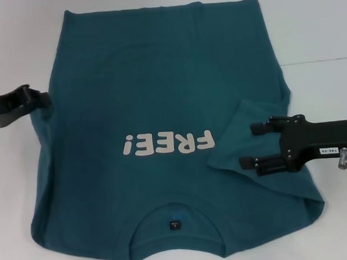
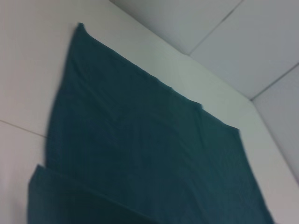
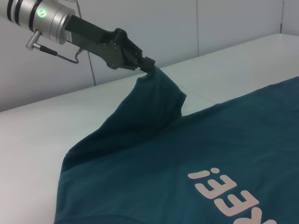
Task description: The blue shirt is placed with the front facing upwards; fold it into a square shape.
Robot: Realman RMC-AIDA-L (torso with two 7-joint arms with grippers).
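Next, my left gripper releases the sleeve's end on the blue shirt's front, over the "FREE!" lettering's exclamation mark [image 1: 126, 141].
The blue shirt [image 1: 158, 78] lies front up on the white table, its collar and dark neck label [image 1: 174, 225] nearest me and the white "FREE!" lettering [image 1: 167, 143] upside down. My left gripper [image 1: 39, 98] is at the shirt's left edge. In the right wrist view that left gripper [image 3: 148, 65] is shut on the left sleeve [image 3: 156, 100] and holds it pulled up off the table. The right sleeve [image 1: 244, 123] lies folded inward onto the shirt's body. My right gripper [image 1: 251, 144] hovers open over that sleeve. The left wrist view shows the shirt's cloth [image 2: 140, 154], the table and the wall.
The white table [image 1: 320, 26] reaches past the shirt on all sides, with a seam line [image 1: 322, 60] on the right. A grey wall [image 3: 187, 28] stands behind the table in the right wrist view.
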